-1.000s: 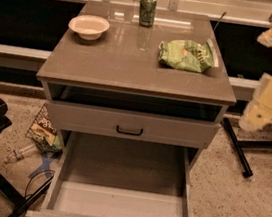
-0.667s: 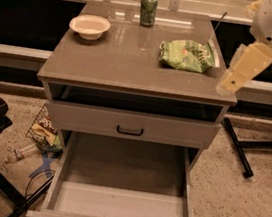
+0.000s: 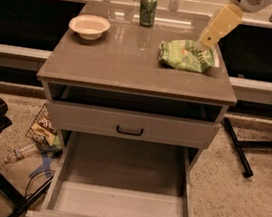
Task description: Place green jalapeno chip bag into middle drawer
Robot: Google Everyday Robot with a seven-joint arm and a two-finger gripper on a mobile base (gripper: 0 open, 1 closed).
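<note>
Next, my gripper grips the green jalapeno chip bag on the end [image 3: 205, 59] of it that lies farthest from the white bowl.
The green jalapeno chip bag [image 3: 186, 55] lies crumpled on the right side of the cabinet top [image 3: 127, 64]. My gripper [image 3: 206, 40] reaches down from the upper right. Its cream-coloured tip is just above the bag's far right edge, and I cannot tell whether it touches the bag. The middle drawer [image 3: 120, 205] is pulled out wide at the bottom of the cabinet, and its bare grey floor holds nothing.
A white bowl [image 3: 89, 25] and a green soda can [image 3: 148, 8] stand at the back of the top. A shut drawer front with a black handle [image 3: 129, 130] sits above the open drawer. A dark printed bag [image 3: 44, 130] and a bottle [image 3: 18, 153] lie on the floor at left. A black stand leg [image 3: 236, 147] is at right.
My gripper has swung from beside the cabinet's right edge up and to the left, and is now over the chip bag. The bag and the drawer have not moved.
</note>
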